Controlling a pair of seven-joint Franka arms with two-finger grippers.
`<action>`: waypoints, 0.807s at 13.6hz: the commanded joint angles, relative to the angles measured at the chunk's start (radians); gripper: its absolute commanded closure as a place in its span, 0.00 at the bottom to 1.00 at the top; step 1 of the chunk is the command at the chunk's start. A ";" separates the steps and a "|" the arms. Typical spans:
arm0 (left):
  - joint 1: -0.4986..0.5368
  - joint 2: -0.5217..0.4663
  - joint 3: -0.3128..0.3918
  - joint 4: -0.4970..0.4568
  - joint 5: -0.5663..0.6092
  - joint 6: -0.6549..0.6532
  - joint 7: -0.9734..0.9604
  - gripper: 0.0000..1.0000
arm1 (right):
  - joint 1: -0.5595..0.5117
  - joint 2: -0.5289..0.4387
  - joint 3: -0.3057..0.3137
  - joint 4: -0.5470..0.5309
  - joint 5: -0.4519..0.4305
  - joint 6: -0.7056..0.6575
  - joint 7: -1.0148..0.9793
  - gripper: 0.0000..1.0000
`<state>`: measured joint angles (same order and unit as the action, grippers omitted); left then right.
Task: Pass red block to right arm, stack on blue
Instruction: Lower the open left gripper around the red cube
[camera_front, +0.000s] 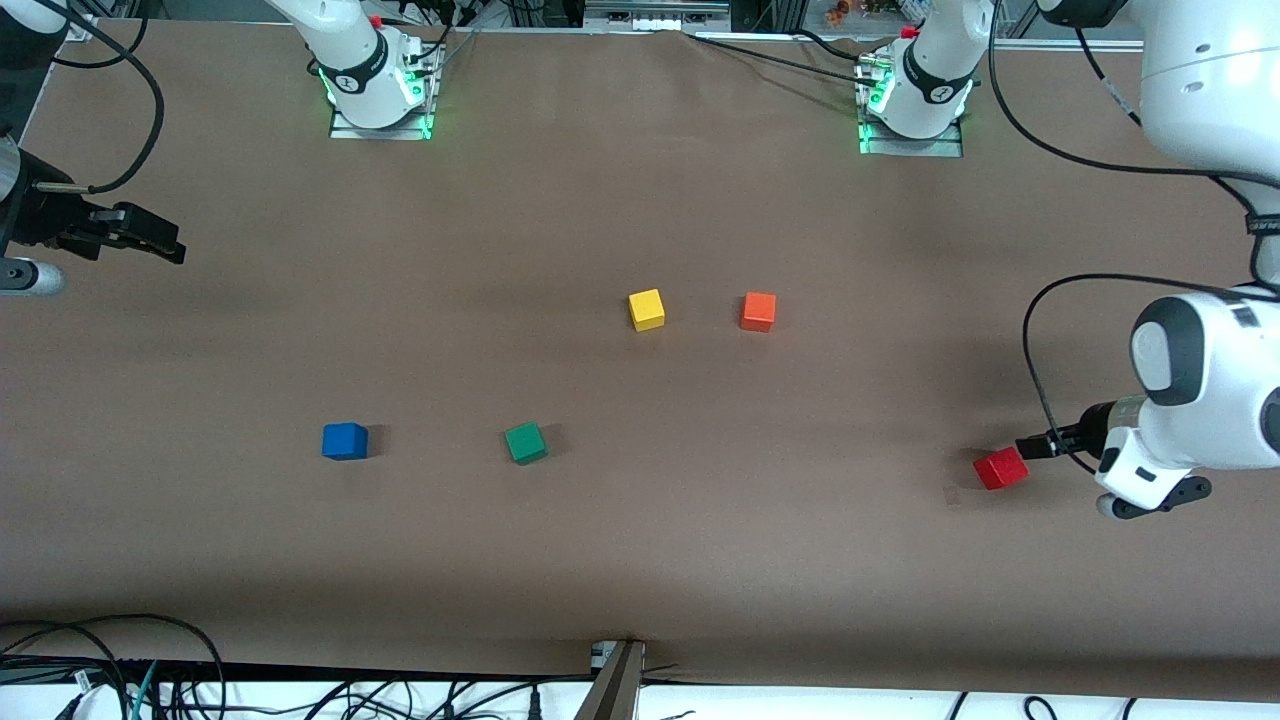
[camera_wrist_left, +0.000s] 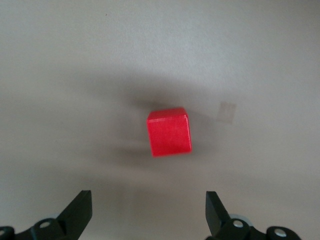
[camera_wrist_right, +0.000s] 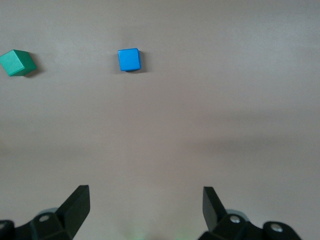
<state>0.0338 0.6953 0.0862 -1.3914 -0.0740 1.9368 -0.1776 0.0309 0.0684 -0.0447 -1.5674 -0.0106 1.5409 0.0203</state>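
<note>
I should close my left gripper on two opposite sides of the red block (camera_front: 1002, 468) (camera_wrist_left: 170, 133), since the red block has to be handed to my right gripper.
The red block (camera_front: 1001, 467) lies on the brown table toward the left arm's end. My left gripper (camera_front: 1155, 498) hovers beside it, open and empty. In the left wrist view the red block (camera_wrist_left: 169, 132) sits ahead of the open left gripper (camera_wrist_left: 148, 210), not between its fingers. The blue block (camera_front: 345, 441) lies toward the right arm's end of the table. My right gripper (camera_front: 150, 238) waits above that end's table edge, open and empty. The right wrist view shows the blue block (camera_wrist_right: 129, 59) well ahead of the right gripper (camera_wrist_right: 146, 207).
A green block (camera_front: 525, 442) lies beside the blue one, also in the right wrist view (camera_wrist_right: 17, 62). A yellow block (camera_front: 647, 309) and an orange block (camera_front: 758, 311) lie mid-table, farther from the front camera. Cables run along the table's front edge.
</note>
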 joint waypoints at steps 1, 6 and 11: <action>-0.012 0.027 -0.003 -0.027 0.014 0.088 -0.069 0.00 | -0.002 -0.002 -0.001 0.006 0.006 -0.002 0.001 0.00; -0.015 0.044 -0.003 -0.144 0.017 0.284 -0.123 0.00 | -0.002 -0.002 -0.001 0.006 0.007 -0.002 0.001 0.00; -0.044 0.052 -0.009 -0.158 0.023 0.301 -0.223 0.00 | -0.002 -0.002 -0.001 0.006 0.007 -0.002 0.001 0.00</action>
<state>0.0107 0.7591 0.0740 -1.5300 -0.0741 2.2200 -0.3521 0.0309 0.0685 -0.0447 -1.5675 -0.0104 1.5409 0.0204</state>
